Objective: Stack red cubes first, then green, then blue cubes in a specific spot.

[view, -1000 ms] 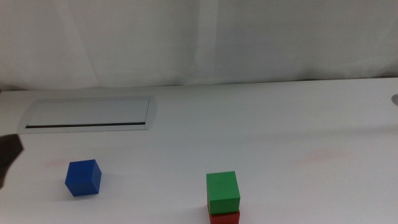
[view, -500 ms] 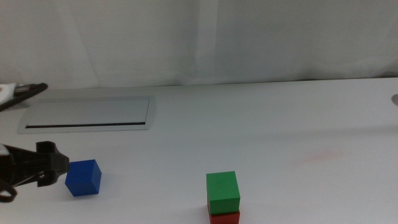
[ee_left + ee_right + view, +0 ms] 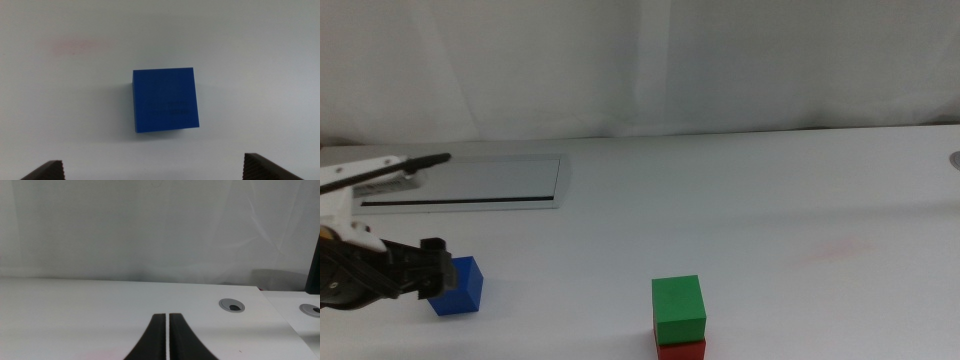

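Observation:
The blue cube should next be held in my left gripper by its side (image 3: 479,291) (image 3: 194,99) facing the green cube and by the side opposite.
The green cube (image 3: 678,308) sits on top of the red cube (image 3: 682,350) at the front centre of the white table; only the red cube's top strip shows above the picture's edge. The blue cube (image 3: 466,284) stands alone at the front left. My left gripper (image 3: 434,270) has come in from the left and hangs over the blue cube's left side, partly hiding it. In the left wrist view the blue cube (image 3: 165,100) lies ahead of my left gripper (image 3: 155,170), whose jaws stand wide open. My right gripper (image 3: 167,316) is shut and empty, out of the middle view.
A flat silver-framed panel (image 3: 460,182) lies in the tabletop at the back left, behind the left arm. A round cable hole (image 3: 955,158) sits at the far right edge; it also shows in the right wrist view (image 3: 232,305). A white curtain closes off the back.
My left arm has come further in from the left, and its gripper now overlaps the blue cube's left side. The cubes have not moved.

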Action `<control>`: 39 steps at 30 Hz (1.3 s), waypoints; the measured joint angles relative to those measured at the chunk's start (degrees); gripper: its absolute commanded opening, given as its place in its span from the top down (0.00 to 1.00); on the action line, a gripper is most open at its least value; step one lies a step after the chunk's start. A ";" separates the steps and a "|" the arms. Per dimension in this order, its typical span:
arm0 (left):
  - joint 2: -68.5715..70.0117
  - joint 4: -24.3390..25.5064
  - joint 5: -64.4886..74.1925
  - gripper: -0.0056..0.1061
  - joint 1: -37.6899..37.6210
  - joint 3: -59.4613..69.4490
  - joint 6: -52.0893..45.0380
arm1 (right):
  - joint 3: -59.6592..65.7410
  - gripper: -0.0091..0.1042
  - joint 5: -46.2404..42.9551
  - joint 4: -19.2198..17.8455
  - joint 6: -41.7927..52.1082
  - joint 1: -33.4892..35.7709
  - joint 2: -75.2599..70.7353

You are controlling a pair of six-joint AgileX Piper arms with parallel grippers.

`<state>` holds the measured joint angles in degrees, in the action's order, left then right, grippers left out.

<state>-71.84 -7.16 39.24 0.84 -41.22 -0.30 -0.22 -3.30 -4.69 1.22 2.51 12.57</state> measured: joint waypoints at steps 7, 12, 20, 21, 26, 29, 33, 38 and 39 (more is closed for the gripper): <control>-6.92 7.16 -0.38 0.14 -6.79 -4.60 7.23 | 0.00 0.94 -0.11 0.00 0.00 0.00 0.00; -12.96 11.00 0.15 0.14 -8.12 -6.68 13.92 | 0.00 0.94 -0.11 0.00 0.00 0.00 0.00; -16.35 11.26 -3.14 0.14 -8.12 -6.78 16.79 | 0.00 0.94 -0.11 0.00 0.00 0.00 0.00; -16.83 11.36 -3.52 0.14 -8.12 -6.78 16.90 | 0.00 0.94 -0.11 0.00 0.00 0.00 0.00; -19.68 11.36 -4.13 0.14 -8.12 -6.78 17.38 | 0.00 0.94 -0.11 0.00 0.00 0.00 0.00; -21.40 11.36 -4.97 0.14 -8.12 -6.78 17.51 | 0.00 0.94 -0.11 0.00 0.00 0.00 0.00; -23.06 11.46 -5.58 0.14 -8.12 -6.80 17.78 | 0.00 0.94 -0.11 0.00 0.00 0.00 0.00; -24.26 11.58 -6.61 0.17 -8.12 -6.80 18.05 | 0.00 0.94 -0.11 0.00 0.00 0.00 0.00; -24.38 11.58 -6.79 0.19 -8.12 -6.80 18.05 | 0.00 0.94 -0.11 0.00 0.00 0.00 0.00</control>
<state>-96.22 4.42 32.45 -7.28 -48.02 17.75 -0.22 -3.41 -4.69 1.22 2.51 12.57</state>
